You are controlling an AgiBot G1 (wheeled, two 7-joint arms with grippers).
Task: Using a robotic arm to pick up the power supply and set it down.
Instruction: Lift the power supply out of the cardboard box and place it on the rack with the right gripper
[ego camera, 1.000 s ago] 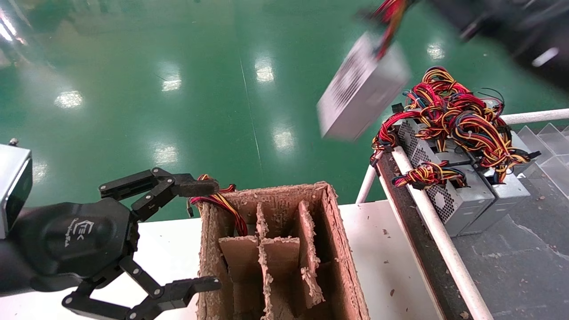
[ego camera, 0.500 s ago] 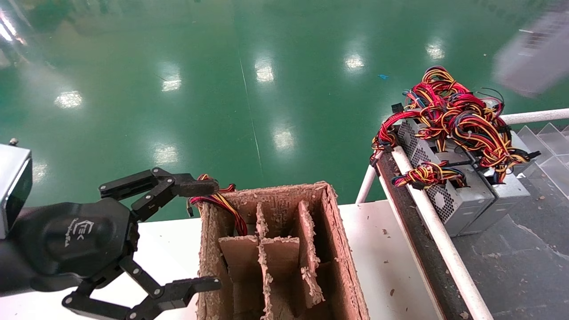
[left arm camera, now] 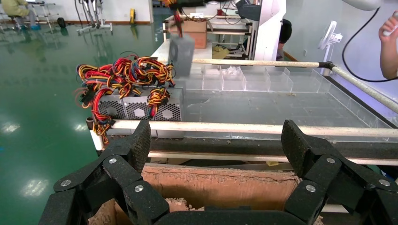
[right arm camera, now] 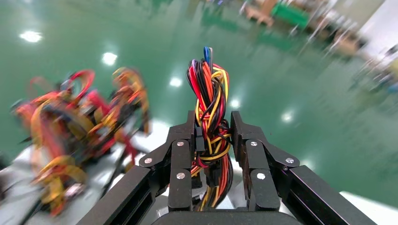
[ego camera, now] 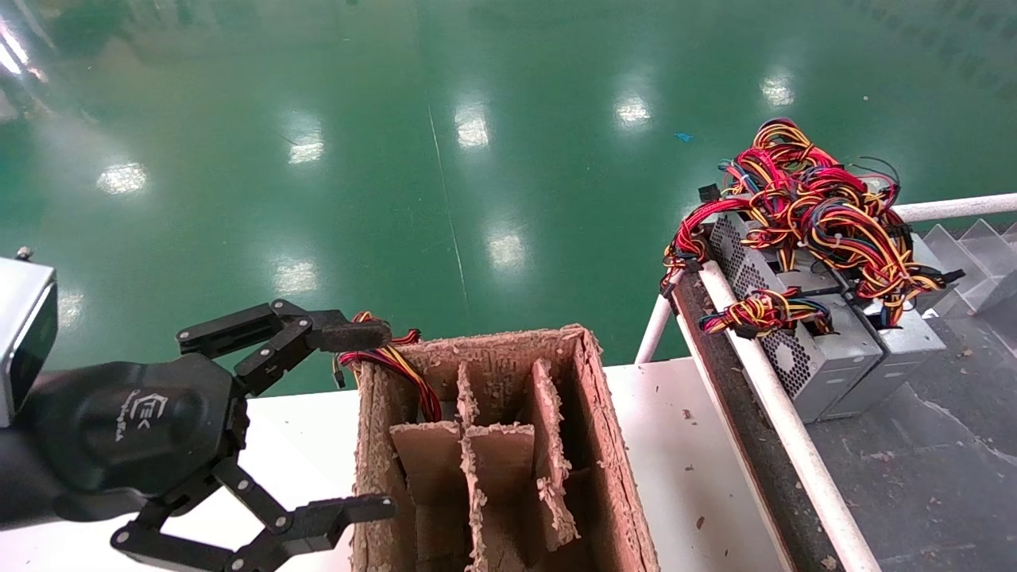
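Observation:
Next, my right gripper sets the power supply down on the dark surface (ego camera: 953, 349) next to the other power supplies, by the clear dividers.
My right gripper (right arm camera: 212, 125) is shut on the red, yellow and black wire bundle (right arm camera: 210, 91) of a power supply and is out of the head view. In the left wrist view that power supply (left arm camera: 181, 52) hangs as a grey box in the air above the far rail, dangling by its wires. My left gripper (ego camera: 369, 419) (left arm camera: 217, 140) stands open at the left side of the brown cardboard box (ego camera: 508, 445), with nothing between its fingers.
Other power supplies (ego camera: 826, 349) (left arm camera: 136, 105) with tangled wires (ego camera: 802, 206) lie against the white rail (ego camera: 771, 397) on a dark surface (ego camera: 929, 461) at the right. Clear plastic dividers (ego camera: 977, 246) stand behind them. The box stands on a white table (ego camera: 683, 445). A person's hand (left arm camera: 388, 42) shows far off.
The power supply hanging from my right gripper swung from upper middle to the right and out of the head view. My left gripper has not moved.

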